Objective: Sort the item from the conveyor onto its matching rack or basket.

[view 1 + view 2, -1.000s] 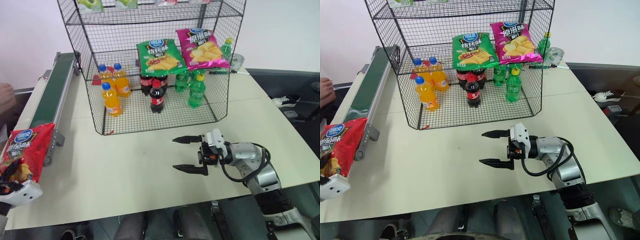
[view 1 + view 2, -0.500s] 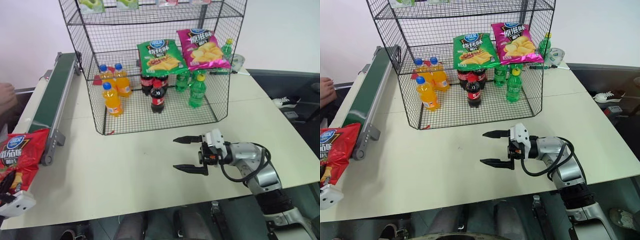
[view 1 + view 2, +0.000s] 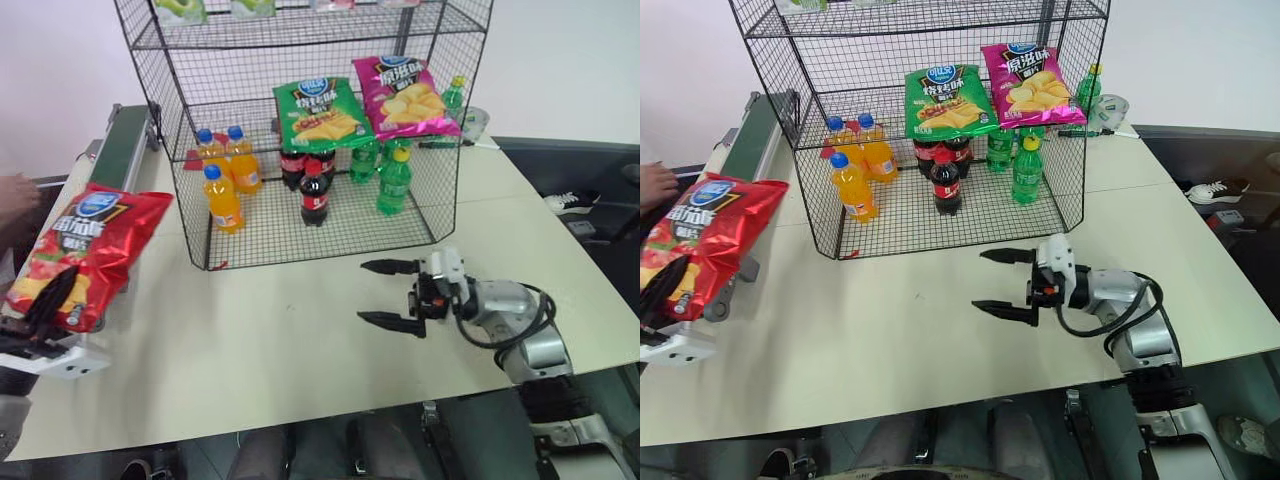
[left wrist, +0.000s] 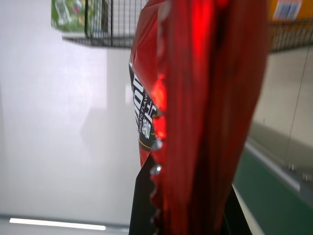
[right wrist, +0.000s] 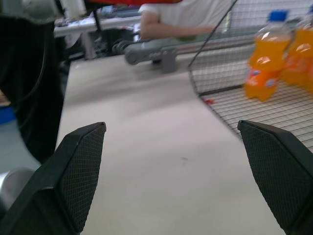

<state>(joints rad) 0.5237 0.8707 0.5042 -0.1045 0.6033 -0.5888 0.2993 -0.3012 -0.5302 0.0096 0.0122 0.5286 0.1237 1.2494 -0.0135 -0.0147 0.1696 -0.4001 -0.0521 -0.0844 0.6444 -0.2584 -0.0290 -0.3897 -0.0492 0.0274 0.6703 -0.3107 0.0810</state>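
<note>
My left gripper has the red crisp bag. I need to release it with that gripper on the rack's middle level [image 3: 211, 116] above the orange drink bottles.
The red crisp bag [image 3: 88, 255] hangs in the air at the table's left edge, in front of the near end of the conveyor [image 3: 112, 170]. My left gripper [image 3: 52, 303] is shut on the bag's lower part, and in the left wrist view the bag [image 4: 205, 112] rises between the black fingers. The tall black wire rack [image 3: 300, 130] stands at the back centre. It holds a green bag [image 3: 320, 112] and a pink bag [image 3: 405, 95] on its middle tier. My right gripper [image 3: 385, 293] hovers open over the table, right of centre, with nothing between its fingers.
Orange drink bottles [image 3: 222, 180], cola bottles [image 3: 313, 190] and green bottles [image 3: 392, 180] stand on the rack's bottom tier. A person's hand [image 3: 18, 190] rests at the far left beside the conveyor. Bare table [image 3: 270, 330] lies between the two grippers.
My left gripper has lifted the red bag up and to the right, off the table's left corner. The right gripper has shifted slightly to the right, still open.
</note>
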